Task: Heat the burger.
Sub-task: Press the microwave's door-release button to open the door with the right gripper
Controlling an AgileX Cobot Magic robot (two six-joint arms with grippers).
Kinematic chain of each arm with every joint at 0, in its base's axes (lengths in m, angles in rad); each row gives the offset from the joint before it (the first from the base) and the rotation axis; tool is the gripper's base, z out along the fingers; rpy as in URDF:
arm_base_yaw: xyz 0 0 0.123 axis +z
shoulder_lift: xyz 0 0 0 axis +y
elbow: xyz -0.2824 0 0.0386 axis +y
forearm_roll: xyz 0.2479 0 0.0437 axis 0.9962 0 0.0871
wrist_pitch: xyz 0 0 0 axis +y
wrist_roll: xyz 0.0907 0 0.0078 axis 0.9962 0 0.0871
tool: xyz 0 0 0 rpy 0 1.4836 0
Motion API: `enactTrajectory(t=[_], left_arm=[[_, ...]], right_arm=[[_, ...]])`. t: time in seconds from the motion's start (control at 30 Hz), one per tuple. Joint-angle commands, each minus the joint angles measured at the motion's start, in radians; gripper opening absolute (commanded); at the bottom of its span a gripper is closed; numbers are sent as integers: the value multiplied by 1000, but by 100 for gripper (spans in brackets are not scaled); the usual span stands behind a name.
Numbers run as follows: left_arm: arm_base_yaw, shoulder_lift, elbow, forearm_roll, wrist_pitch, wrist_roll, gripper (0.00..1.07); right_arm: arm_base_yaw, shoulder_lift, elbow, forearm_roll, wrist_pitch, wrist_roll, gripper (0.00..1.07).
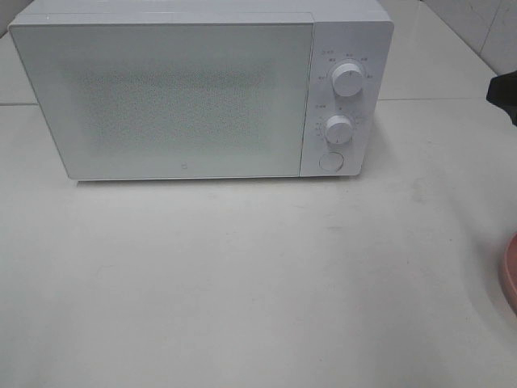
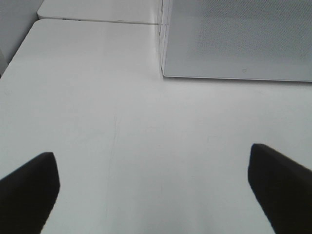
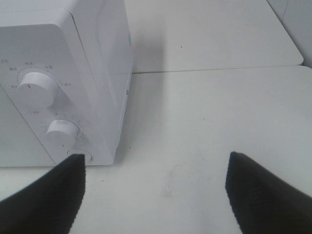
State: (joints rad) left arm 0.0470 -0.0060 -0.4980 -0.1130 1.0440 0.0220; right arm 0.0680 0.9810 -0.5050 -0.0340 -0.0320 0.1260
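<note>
The fingers of my right gripper should close just in front of the round button [image 1: 331,162] [image 3: 80,152] below the microwave's knobs, so that they can push the button while closed.
The burger is out of view in all three views. A white microwave [image 1: 194,97] stands at the back of the table with its door shut. Its two round knobs [image 1: 347,79] and a round button [image 1: 330,162] are on its right panel. My left gripper [image 2: 156,190] is open over bare table, in front of the microwave's left corner [image 2: 163,73]. My right gripper [image 3: 156,195] is open too, with nothing between its fingers. It hovers to the right of the microwave's control panel [image 3: 48,112], near the button [image 3: 80,156].
A slice of a pink plate [image 1: 509,271] shows at the right edge of the white table [image 1: 242,283]. A dark part of the right arm [image 1: 502,89] pokes in at the upper right. A seam between tabletops runs behind the microwave.
</note>
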Motion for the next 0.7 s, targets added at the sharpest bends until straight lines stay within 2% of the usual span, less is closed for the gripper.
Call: enactTrajectory(t=[0.03,0.17,0.37,0.43,0.47,0.5,0.57,0.63,0.67,0.7], left_arm=[[-5,-26,3,-5,-10,2,103],[-5,-26,3,-5,-10,2,103],[-5,-26,3,-5,-10,2,103],[-5,-26,3,-5,-10,2,103],[-5,-26,3,-5,-10,2,103],[-5,-26,3,-5,-10,2,103],[-5,-26,3,-5,-10,2,103],[-5,-26,3,-5,-10,2,103],[-5,-26,3,-5,-10,2,103],[-5,-26,3,-5,-10,2,103]], right_arm=[[-4,67,5,-7,-153,-9,76],[-3,119,5,-7,-239,-9,76],[76,211,37,7,-420,-106,76],[132,258,71,120,-545,-189,76],[132,258,71,120,-545,-189,76],[164,282,89,219,-600,-252,76],[181,295,99,260,-630,-281,76],[229,331,124,357,-706,-336,76],[229,331,124,357,-706,-336,76],[269,352,140,419,-755,-351,76]])
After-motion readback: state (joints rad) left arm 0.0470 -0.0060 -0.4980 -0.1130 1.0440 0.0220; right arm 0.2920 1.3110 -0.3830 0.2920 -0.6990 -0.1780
